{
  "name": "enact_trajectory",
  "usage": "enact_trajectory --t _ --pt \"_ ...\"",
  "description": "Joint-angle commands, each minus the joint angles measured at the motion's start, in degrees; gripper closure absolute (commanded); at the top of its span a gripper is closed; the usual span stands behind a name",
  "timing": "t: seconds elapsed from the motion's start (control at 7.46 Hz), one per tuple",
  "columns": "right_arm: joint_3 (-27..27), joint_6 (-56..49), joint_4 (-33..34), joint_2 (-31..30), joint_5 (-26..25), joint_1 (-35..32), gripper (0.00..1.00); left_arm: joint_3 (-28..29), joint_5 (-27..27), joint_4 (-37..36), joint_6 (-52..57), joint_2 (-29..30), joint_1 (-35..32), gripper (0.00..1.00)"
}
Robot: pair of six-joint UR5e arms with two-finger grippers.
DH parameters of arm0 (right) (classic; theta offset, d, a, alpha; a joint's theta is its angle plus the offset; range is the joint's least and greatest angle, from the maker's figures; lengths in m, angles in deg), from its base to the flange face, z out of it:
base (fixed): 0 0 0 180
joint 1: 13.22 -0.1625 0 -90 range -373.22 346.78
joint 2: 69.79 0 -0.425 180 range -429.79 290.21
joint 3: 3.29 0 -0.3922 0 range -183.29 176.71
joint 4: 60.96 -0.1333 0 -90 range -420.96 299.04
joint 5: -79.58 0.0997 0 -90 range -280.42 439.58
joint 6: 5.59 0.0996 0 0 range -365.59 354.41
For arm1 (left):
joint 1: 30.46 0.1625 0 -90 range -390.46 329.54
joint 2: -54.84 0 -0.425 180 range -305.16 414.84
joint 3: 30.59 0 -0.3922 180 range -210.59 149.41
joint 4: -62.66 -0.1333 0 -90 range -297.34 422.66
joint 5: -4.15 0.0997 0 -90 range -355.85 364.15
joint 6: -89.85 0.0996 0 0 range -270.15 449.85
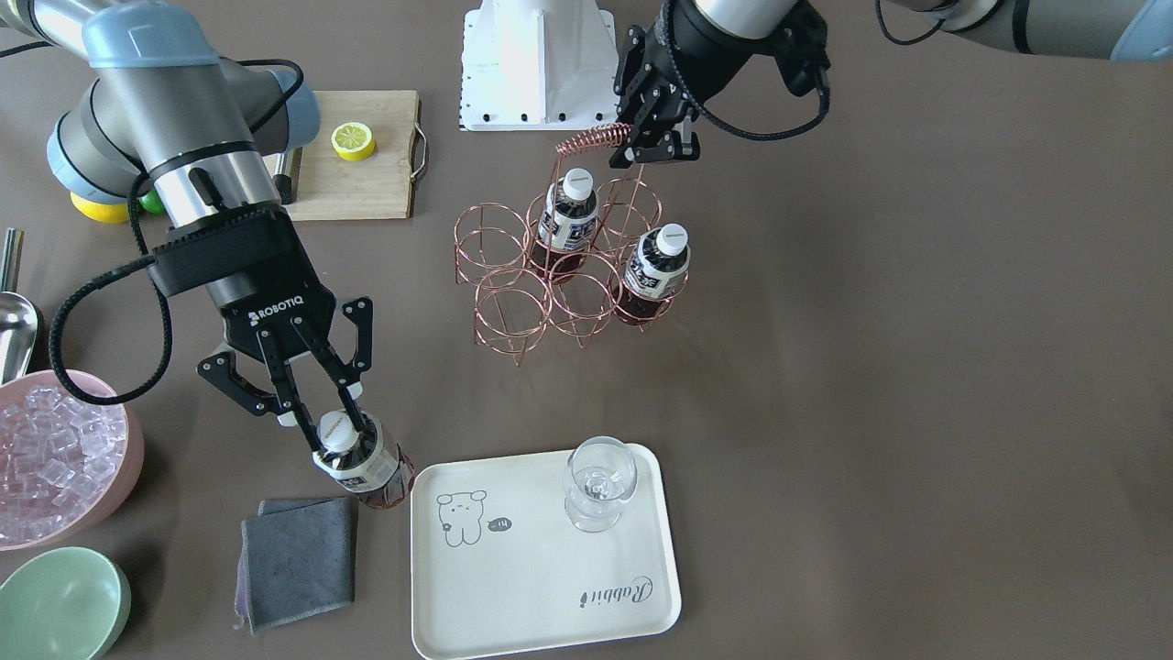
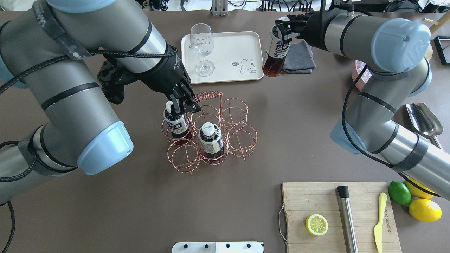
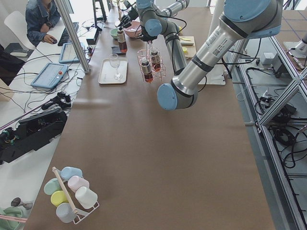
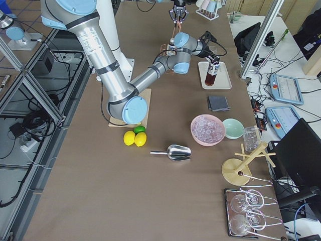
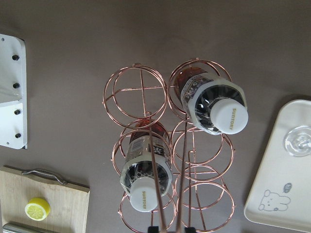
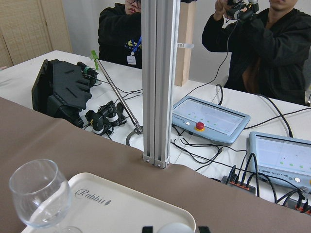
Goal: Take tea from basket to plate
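My right gripper has the tea bottle. Next, I put it down upright with that gripper, beside the bear drawing on the cream-white plate (image 1: 489, 534).
My right gripper (image 1: 341, 423) is shut on the white cap of a tea bottle (image 1: 367, 469) and holds it tilted, between the grey cloth and the edge of the cream-white plate (image 1: 513, 587). In the overhead view this bottle (image 2: 276, 52) is just right of the plate (image 2: 228, 45). The copper wire basket (image 1: 513, 321) stands mid-table with two more tea bottles (image 1: 568, 215) (image 1: 655, 266) in its rings. My left gripper (image 1: 646, 147) is shut on the basket's coiled handle (image 2: 207, 95).
A wine glass (image 1: 597, 481) stands on the plate. A grey cloth (image 1: 298, 559), a pink bowl of ice (image 1: 55, 458) and a green bowl (image 1: 60, 605) lie near the right gripper. A cutting board (image 1: 367, 183) with a lemon half is beyond.
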Motion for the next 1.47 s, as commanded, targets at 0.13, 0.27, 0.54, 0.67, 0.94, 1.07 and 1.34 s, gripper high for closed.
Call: enact_trajectory --t 0.13,0.27,0.54,0.67,0.94,1.07,1.34 --pt "16.80 4.55 -9.72 8.35 -1.38 -0.04 1.00 -5.90 -11.26 -11.84 17.12 -3.36 -14.70 1.00" --pt "18.74 5.17 -9.81 10.11 -1.64 -0.04 1.00 -8.63 -11.97 -15.79 22.22 -5.30 -15.94 1.00" --pt "19.64 5.52 -9.81 11.09 -2.26 0.48 1.00 -10.93 -11.98 -18.64 33.90 -12.39 -18.32 1.00" --pt "19.64 5.61 -9.72 11.62 -4.79 1.97 1.00 -10.85 -11.98 -19.16 41.71 -16.18 -20.85 1.00" --pt "19.55 5.61 -9.72 11.71 -7.25 3.90 1.00 -10.42 -11.28 -27.65 58.66 -19.81 -26.29 1.00" --pt "19.55 5.61 -9.81 11.54 -8.40 4.78 1.00 -9.28 -10.93 -31.26 66.58 -19.82 -29.72 1.00" --pt "19.55 5.61 -9.90 11.10 -9.55 5.75 1.00 -1.66 -5.51 -34.02 77.96 -18.77 -32.47 1.00"
